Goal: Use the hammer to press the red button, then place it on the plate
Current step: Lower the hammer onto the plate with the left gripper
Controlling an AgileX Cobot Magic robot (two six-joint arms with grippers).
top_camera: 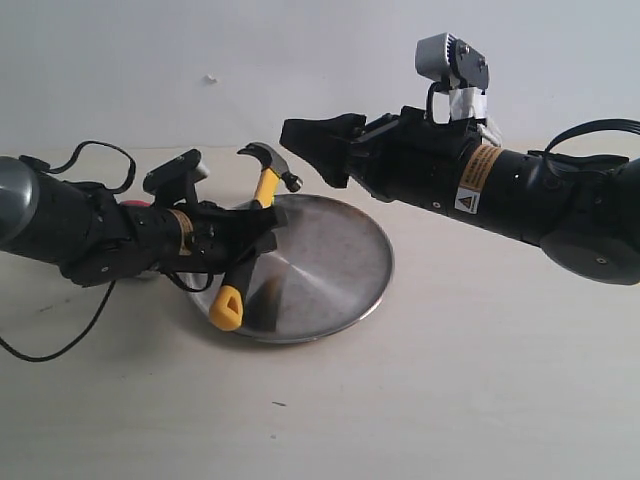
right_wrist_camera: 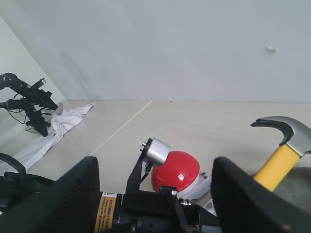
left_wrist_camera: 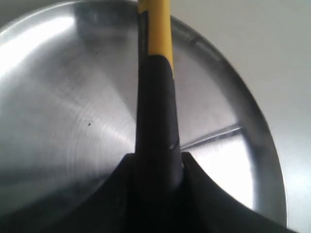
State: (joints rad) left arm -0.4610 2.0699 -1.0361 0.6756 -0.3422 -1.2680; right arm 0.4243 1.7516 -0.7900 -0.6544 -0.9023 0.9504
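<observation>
Next, my left gripper lets go of the hammer across the middle of the plate (top_camera: 277,277), with the hammer's yellow tip over the plate's near rim.
My left gripper (top_camera: 243,243) is shut on the black grip of the hammer (top_camera: 262,190), which it holds tilted over the left part of the plate (top_camera: 330,265). The steel head (top_camera: 272,158) is raised at the far side and the yellow tip (top_camera: 227,307) hangs low by the near-left rim. In the left wrist view the handle (left_wrist_camera: 155,92) runs out from my gripper (left_wrist_camera: 158,170) over the shiny plate (left_wrist_camera: 58,102). The red button (right_wrist_camera: 177,170) sits behind my left arm, mostly hidden in the exterior view. My right gripper (top_camera: 312,148) (right_wrist_camera: 155,187) hangs open and empty high up, nearer the exterior camera than the plate.
The right wrist view shows the hammer head (right_wrist_camera: 286,131) to one side of the button, and the left arm's camera (right_wrist_camera: 155,151) in front of it. A white cloth (right_wrist_camera: 63,124) and a dark stand (right_wrist_camera: 29,99) lie far off by the wall. A black cable (top_camera: 60,345) trails from my left arm.
</observation>
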